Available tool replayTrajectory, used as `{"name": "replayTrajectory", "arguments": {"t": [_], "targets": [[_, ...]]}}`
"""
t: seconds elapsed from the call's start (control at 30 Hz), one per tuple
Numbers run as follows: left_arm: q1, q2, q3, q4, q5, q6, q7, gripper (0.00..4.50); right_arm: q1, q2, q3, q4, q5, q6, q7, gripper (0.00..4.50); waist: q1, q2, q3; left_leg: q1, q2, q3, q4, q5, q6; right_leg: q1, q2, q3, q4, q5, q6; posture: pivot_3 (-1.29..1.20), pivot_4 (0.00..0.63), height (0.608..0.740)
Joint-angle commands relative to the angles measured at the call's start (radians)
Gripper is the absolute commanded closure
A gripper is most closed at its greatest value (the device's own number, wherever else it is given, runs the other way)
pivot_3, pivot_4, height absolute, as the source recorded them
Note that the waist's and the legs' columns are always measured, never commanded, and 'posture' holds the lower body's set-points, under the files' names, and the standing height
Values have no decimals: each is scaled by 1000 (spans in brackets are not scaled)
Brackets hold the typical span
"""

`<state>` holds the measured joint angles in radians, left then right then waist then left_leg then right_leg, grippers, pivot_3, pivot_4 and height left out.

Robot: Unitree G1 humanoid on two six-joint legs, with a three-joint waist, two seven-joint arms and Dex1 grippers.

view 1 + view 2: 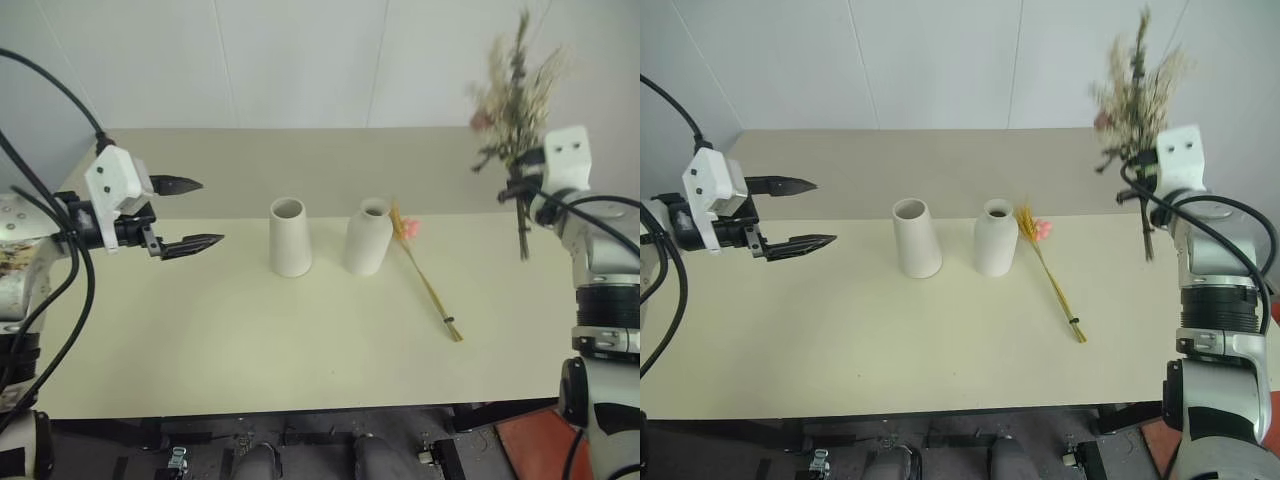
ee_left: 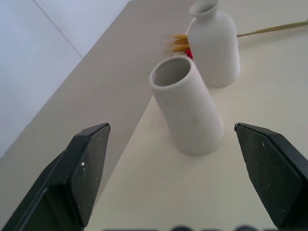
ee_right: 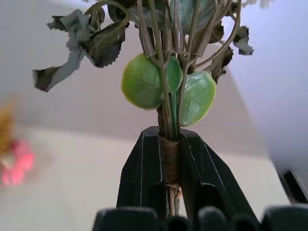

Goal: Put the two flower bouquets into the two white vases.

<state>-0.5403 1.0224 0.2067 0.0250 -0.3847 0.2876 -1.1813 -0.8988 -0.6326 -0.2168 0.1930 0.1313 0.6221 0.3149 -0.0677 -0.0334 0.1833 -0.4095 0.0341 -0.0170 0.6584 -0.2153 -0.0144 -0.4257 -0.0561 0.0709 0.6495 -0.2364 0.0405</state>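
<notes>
The right gripper will release the bushy bouquet in the opening of the tapered wide-mouthed vase [image 1: 288, 209].
My right gripper [image 3: 169, 144] is shut on the stems of the bushy bouquet [image 1: 513, 100], holding it upright in the air at the table's right, dark stems hanging below. The thin yellow grass bunch [image 1: 428, 280] with pink balls lies flat on the table, just right of the rounder narrow-necked vase [image 1: 367, 237]. The tapered wide-mouthed vase [image 1: 289, 237] stands upright to its left; both vases are empty. My left gripper [image 1: 190, 214] hovers open and empty at the left, pointing toward the tapered vase [image 2: 187, 111].
The vases stand near the middle of a cream table [image 1: 200, 330] against a white wall. The table's front edge runs close to me, with an orange-red object [image 1: 530, 440] on the floor at the lower right.
</notes>
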Motion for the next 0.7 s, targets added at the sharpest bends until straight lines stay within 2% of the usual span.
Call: {"name": "replayTrajectory", "arguments": {"t": [0.03,0.1,0.17,0.33,0.7], "targets": [[15,24,48,30,8,-37,-1,0,-81,122,-49,-154,74,-98,-81,4283,-4,0,0,0,0,0,0,0,0,0,0,0,0,0,0,0,150,740],[23,19,56,39,2,-42,4,0,-111,202,-49,-187,113,-113,-94,4283,-3,0,0,0,0,0,1,0,0,0,0,0,0,1,-1,0,150,740],[44,15,66,45,2,-46,12,0,-135,328,-31,-220,193,-175,-80,4283,18,0,0,-1,0,-2,1,0,0,0,0,-2,0,1,-1,0,150,740],[76,16,78,34,3,-51,24,0,-185,514,14,-164,237,-287,-71,4283,4,1,1,-1,1,-2,0,0,0,-1,0,-2,1,2,-2,0,150,740],[151,16,124,-42,-25,-20,52,0,-258,689,65,95,266,-456,-7,4283,-1,1,1,0,0,-3,0,0,0,-1,0,-3,1,2,-2,0,150,740]]}}
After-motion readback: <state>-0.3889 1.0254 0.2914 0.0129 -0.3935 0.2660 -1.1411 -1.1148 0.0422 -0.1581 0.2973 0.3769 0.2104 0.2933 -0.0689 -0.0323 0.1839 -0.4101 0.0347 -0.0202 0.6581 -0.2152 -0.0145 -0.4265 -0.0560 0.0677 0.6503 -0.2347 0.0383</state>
